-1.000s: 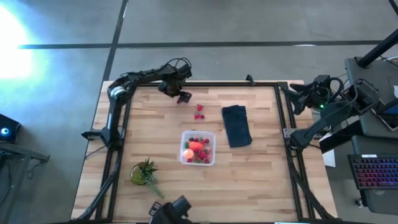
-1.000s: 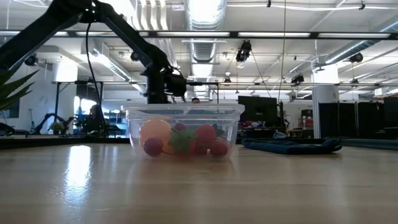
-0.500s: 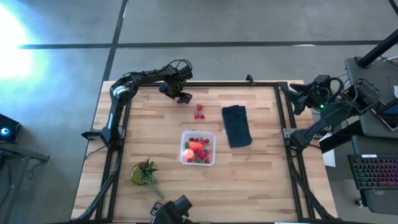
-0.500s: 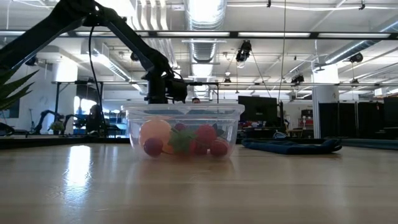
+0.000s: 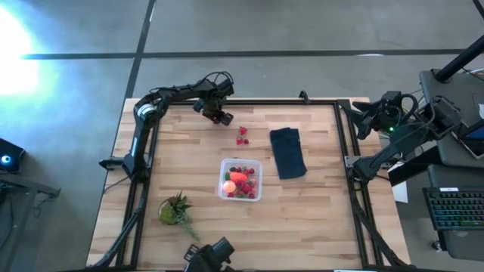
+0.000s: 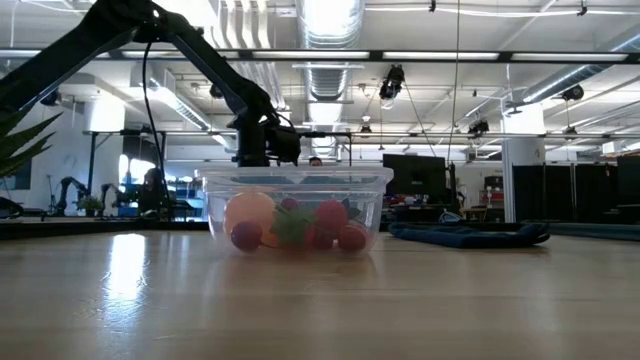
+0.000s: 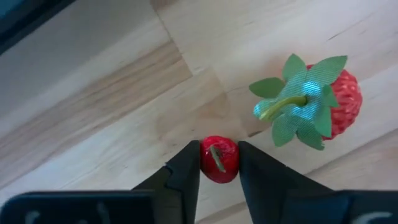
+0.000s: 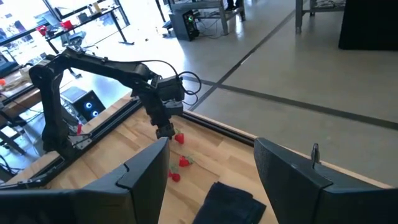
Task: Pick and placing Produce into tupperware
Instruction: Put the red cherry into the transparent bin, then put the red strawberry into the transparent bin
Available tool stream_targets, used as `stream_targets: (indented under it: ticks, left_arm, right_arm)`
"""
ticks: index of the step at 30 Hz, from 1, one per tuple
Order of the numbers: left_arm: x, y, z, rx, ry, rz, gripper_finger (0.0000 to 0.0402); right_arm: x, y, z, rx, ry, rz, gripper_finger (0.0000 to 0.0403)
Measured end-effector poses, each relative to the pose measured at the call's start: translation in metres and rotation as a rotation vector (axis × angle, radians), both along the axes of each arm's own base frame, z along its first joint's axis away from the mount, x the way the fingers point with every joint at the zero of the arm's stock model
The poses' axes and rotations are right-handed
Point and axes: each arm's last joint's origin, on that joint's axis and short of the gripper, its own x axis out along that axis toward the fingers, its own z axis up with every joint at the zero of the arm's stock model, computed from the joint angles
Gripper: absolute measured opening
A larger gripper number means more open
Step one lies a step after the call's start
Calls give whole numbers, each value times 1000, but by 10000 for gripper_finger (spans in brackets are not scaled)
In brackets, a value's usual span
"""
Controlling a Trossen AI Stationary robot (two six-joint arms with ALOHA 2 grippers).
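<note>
I need to release the tiny red berry with my left gripper in the tupperware (image 5: 240, 186), among the red berries beside the peach ball. The tiny berry is now near the table's far edge.
My left gripper (image 5: 224, 118) is near the table's far edge, shut on a tiny red berry (image 7: 219, 159). A leafy strawberry (image 7: 317, 102) lies on the wood just beyond it. Three more red berries (image 5: 242, 135) lie between the gripper and the tupperware. The clear tupperware (image 5: 241, 180) stands mid-table, holding several red berries, an elongated orange-red piece and a peach ball (image 6: 249, 211). My right gripper (image 8: 211, 168) is open and empty, held off the table's far right corner. My left gripper pinches the tiny red berry's two sides (image 7: 219, 159) between the free ends of its two fingers (image 7: 186, 171). The fingers come from above, pointing nearly straight down. Whether the berry still rests on the wood, I cannot tell.
A dark navy folded cloth (image 5: 287, 153) lies right of the tupperware. A green leafy bunch (image 5: 175, 209) lies near the table's near left corner. Black frame rails (image 5: 344, 143) run along the table's edges. Bare wood spreads in front of the tupperware.
My left gripper has sunk a little toward the table near the far edge, and closed on the tiny red berry. The tupperware and the loose berries have stayed in place.
</note>
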Motion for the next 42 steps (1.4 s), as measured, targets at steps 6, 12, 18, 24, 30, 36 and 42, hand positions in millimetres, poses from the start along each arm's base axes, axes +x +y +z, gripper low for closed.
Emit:
stream_targets:
  ticks: [6, 12, 18, 24, 30, 36, 42]
  left_arm:
    - [0, 0, 2, -1, -11, -3, 76]
    - [6, -23, 36, -48, -129, -109, 74]
    - [20, -108, 110, -44, -321, -496, 74]
    - [31, -187, 130, -61, -393, -761, 74]
    - [51, -240, 98, -186, -323, -853, 77]
    - [69, -260, 82, -154, -302, -838, 126]
    - [65, -250, 95, -22, -244, -799, 206]
  right_arm:
    - [0, 0, 0, 0, 0, 0, 226]
    - [0, 0, 0, 1, -1, -1, 226]
    - [0, 0, 0, 12, -9, -4, 226]
    - [0, 0, 0, 13, -4, 1, 226]
    - [0, 1, -1, 34, 18, 29, 226]
    - [1, 3, -4, 91, 53, 77, 226]
    - [4, 5, -5, 107, 59, 78, 226]
